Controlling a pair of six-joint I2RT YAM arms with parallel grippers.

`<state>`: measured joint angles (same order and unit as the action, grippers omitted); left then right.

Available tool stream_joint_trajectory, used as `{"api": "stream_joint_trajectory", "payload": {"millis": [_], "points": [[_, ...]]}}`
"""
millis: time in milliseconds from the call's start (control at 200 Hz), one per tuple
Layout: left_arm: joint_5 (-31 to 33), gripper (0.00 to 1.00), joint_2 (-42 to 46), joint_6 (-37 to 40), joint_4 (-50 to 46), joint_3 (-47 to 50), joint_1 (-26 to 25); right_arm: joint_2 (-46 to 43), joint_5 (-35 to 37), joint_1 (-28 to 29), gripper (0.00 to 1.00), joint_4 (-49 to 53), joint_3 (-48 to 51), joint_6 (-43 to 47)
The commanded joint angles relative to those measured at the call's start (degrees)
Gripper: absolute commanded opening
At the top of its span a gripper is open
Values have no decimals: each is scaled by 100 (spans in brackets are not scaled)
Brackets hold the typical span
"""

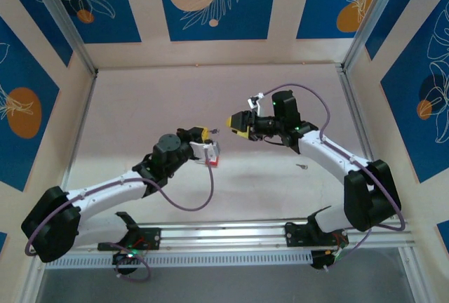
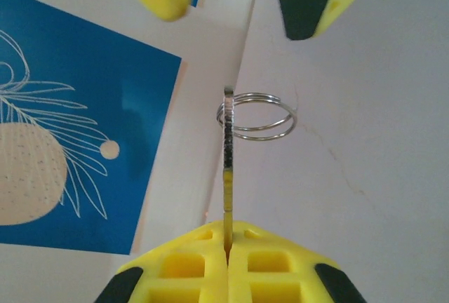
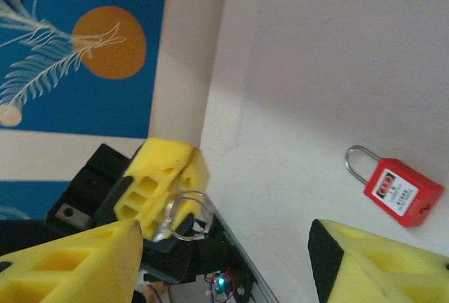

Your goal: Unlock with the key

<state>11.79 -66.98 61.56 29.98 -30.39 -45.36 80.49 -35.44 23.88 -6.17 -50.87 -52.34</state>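
Note:
My left gripper is pinching the key by its blade. Next, my right gripper takes the key's head at the ring end (image 2: 228,122) before it unlocks the padlock.
The key (image 2: 228,156) stands edge-on, its blade pinched in my shut left gripper (image 2: 228,236) and its wire ring (image 2: 256,116) at the free end. From above, the left gripper (image 1: 205,135) holds the key (image 1: 214,131) out towards my right gripper (image 1: 232,122), which faces it a short gap away. In the right wrist view the right gripper (image 3: 224,240) is open with nothing between its yellow fingers (image 3: 77,264), and the key ring (image 3: 186,215) hangs from the left fingers ahead. The red padlock (image 3: 401,191) lies flat on the table (image 3: 316,71), just below the left gripper (image 1: 213,156).
A small metal piece (image 1: 302,167) lies on the table beside the right forearm. Blue patterned walls (image 1: 210,1) and metal posts enclose the table on three sides. An aluminium rail (image 1: 224,231) runs along the near edge between the arm bases.

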Motion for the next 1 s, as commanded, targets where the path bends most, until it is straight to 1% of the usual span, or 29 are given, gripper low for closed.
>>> {"api": "stream_joint_trajectory", "payload": {"millis": [0, 290, 505, 650, 730, 855, 995], "points": [[297, 0, -38, 567, 664, 119, -128, 121, -581, 3, 65, -805, 156, -395], [540, 0, -448, 817, 1377, 124, -297, 779, -856, 152, 66, -2779, 504, -1718], [567, 0, -608, 907, 1583, 176, -332, 1021, -963, 211, 66, -3551, 587, -2247], [601, 0, -803, 947, 1730, 138, -330, 1220, -1021, 240, 64, -4165, 707, -2654], [615, 0, -868, 955, 1779, 124, -330, 1297, -1105, 257, 61, -4319, 692, -2745], [674, 0, -913, 998, 1800, 116, -328, 1273, -1170, 232, 49, -4536, 723, -2903], [784, 0, -955, 1011, 1874, 191, -315, 1141, -1156, 205, 42, -4468, 788, -2879]]}}
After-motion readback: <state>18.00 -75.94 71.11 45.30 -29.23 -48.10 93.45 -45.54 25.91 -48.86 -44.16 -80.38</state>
